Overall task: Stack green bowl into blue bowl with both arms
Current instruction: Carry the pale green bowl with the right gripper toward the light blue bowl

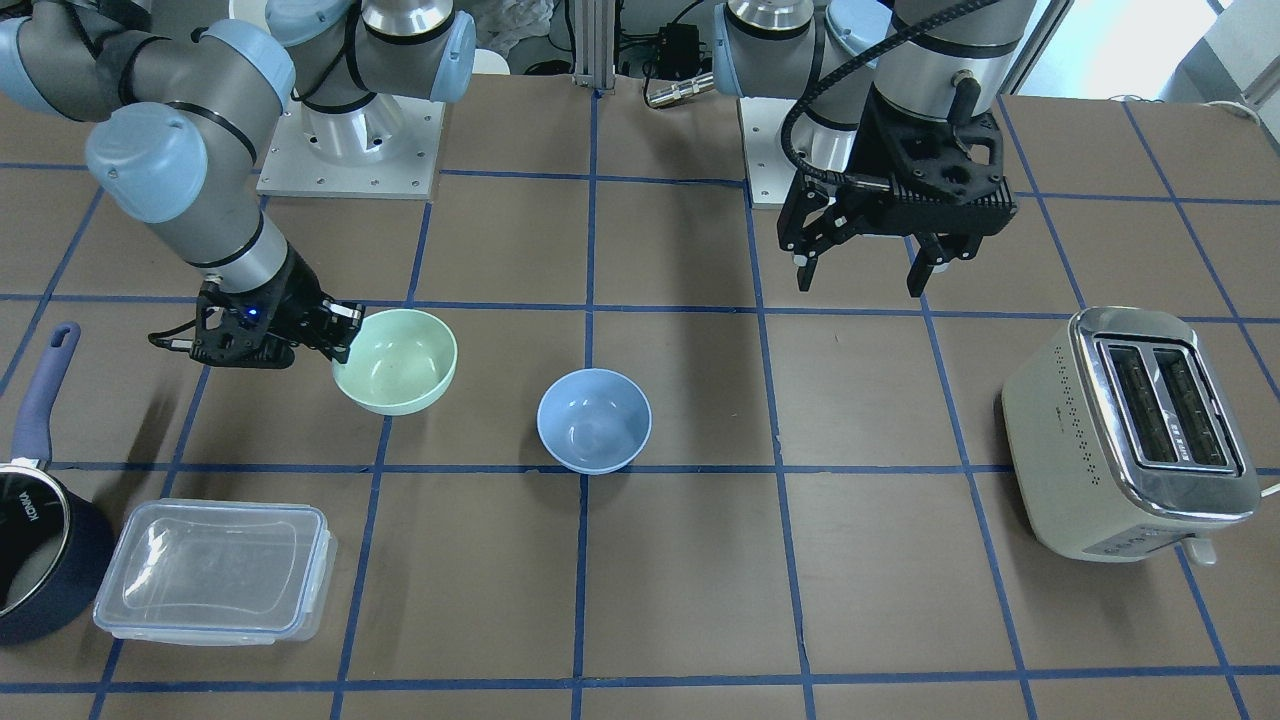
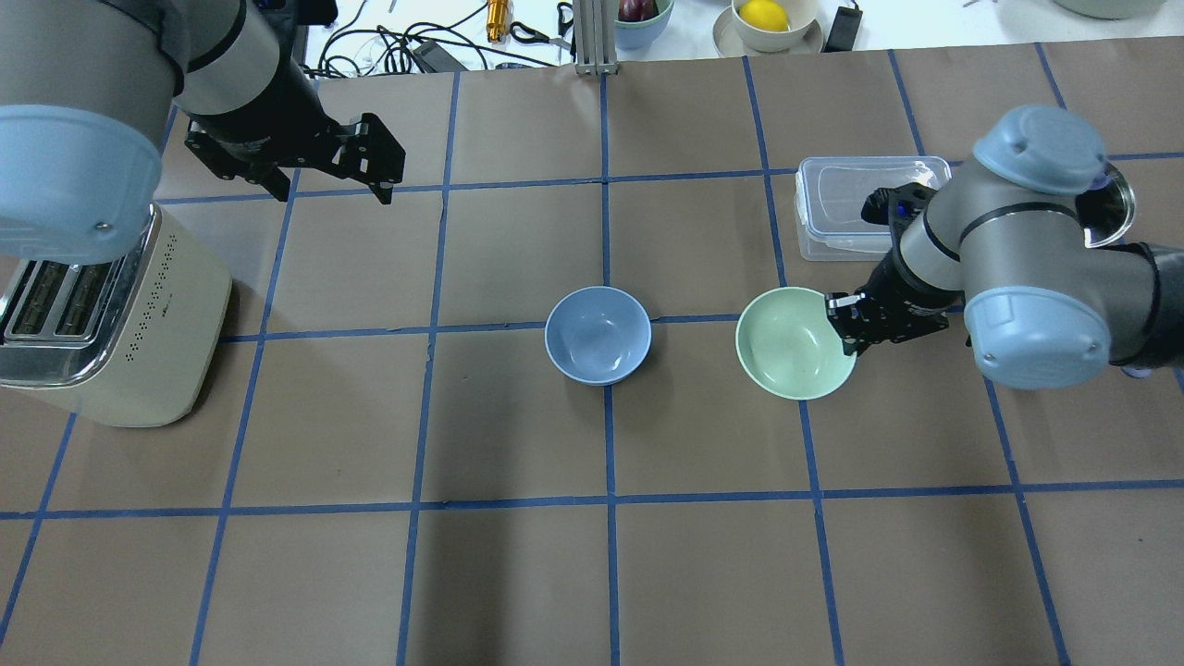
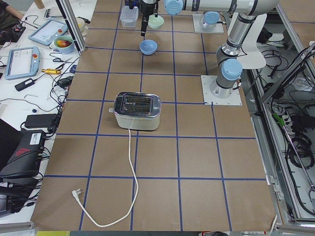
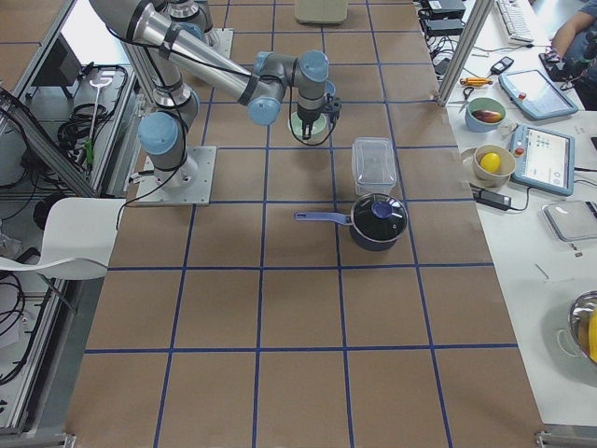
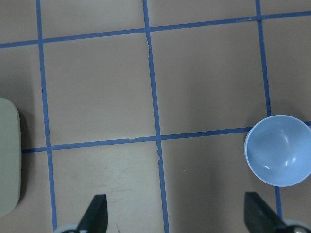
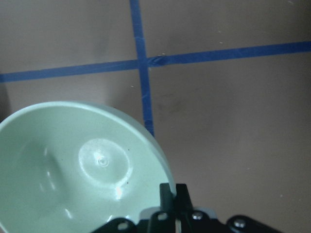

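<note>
My right gripper will release the green bowl inside the empty blue bowl at the table's middle [image 1: 595, 420], next to the tape crossing.
The green bowl [image 1: 395, 360] is on the robot's right side of the table, tilted a little. My right gripper [image 1: 340, 335] is shut on its rim on the side away from the blue bowl; this also shows in the overhead view [image 2: 844, 324] and the right wrist view [image 6: 174, 194], where the green bowl [image 6: 73, 170] fills the lower left. The blue bowl [image 1: 594, 420] stands upright and empty at the table's middle, a short gap from the green bowl [image 2: 794, 344]. My left gripper [image 1: 865, 275] is open and empty, high above the table, well away from the blue bowl [image 5: 278, 150].
A cream toaster [image 1: 1130, 430] stands on the robot's left side. A clear lidded container [image 1: 215, 570] and a dark navy saucepan [image 1: 40, 540] sit beyond the green bowl on the right side. Bowls and cables lie past the far table edge [image 2: 647, 55].
</note>
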You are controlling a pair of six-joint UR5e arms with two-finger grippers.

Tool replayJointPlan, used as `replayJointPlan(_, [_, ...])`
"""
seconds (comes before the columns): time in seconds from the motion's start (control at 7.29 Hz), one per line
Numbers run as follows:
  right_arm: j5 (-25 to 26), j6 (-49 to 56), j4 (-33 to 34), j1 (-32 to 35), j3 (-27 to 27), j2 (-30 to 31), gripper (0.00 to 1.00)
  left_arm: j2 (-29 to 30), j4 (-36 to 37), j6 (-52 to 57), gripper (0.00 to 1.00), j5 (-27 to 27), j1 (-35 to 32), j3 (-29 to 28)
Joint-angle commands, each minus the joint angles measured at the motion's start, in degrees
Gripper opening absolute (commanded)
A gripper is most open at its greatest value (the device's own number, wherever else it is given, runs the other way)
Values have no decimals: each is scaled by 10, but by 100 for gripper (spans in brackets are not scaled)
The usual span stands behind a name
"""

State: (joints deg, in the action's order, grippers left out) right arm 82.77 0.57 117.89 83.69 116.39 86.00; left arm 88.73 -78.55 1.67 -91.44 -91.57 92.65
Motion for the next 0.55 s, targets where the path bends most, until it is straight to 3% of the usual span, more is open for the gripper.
replayJointPlan(0.0, [-3, -162, -4, 114, -90, -63, 0, -4, -3, 0, 100, 11, 31, -2])
replayJointPlan(0.41, [-3, -261, -4, 205, -171, -142, 0, -2, -2, -6, 100, 14, 23, 2])
